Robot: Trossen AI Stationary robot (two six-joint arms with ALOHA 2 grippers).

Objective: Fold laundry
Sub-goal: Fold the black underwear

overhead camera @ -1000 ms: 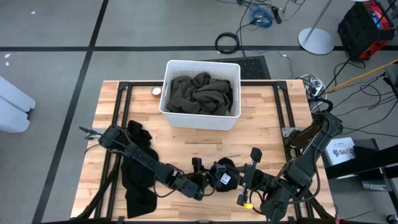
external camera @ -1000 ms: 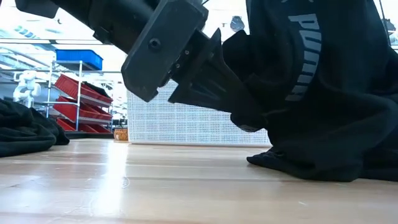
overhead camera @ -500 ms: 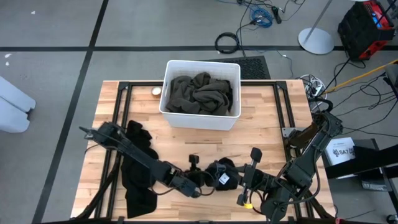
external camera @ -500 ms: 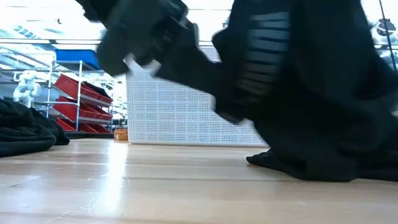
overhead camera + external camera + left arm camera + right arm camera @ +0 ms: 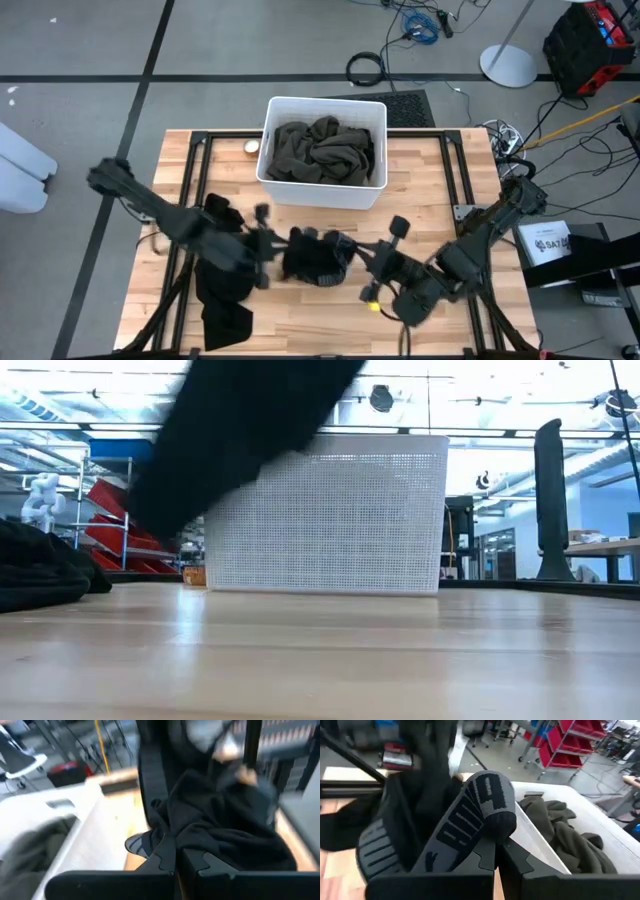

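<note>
The grey waistband folds over at my right gripper. My right gripper will regrip further (image 5: 434,859) along the waistband while my left gripper holds the black garment.
A black garment (image 5: 312,256) with a grey lettered waistband (image 5: 470,815) hangs bunched between my two grippers, above the table's middle. My left gripper (image 5: 276,246) is shut on its left side and my right gripper (image 5: 352,260) on its right side. In the low view the cloth (image 5: 240,430) hangs from above, clear of the tabletop. A second black heap (image 5: 225,290) lies on the table's left near part. A dark olive-grey garment (image 5: 325,150) fills the white bin (image 5: 272,140). My left gripper pinches a bunched fold of the black cloth (image 5: 186,839) between its two fingers, coming from the table's left and slanting slightly down. The cloth hangs slack past the fingers, clear of the table. My right gripper pinches the lettered waistband (image 5: 487,827) where it folds over, between its two fingers, coming from the table's right and slanting slightly down. The band bulges up above the fingers; the rest hangs slack.
The white perforated bin (image 5: 325,510) stands at the table's far middle. Bare wood (image 5: 420,170) lies to the right of the bin and along the near edge. A small round thing (image 5: 251,147) sits left of the bin.
My left gripper has risen quickly with the black cloth and gone toward the table's far left. My right gripper has shifted left with it. The garment, whose lower part lay on the table near the front edge, now hangs lifted clear.
</note>
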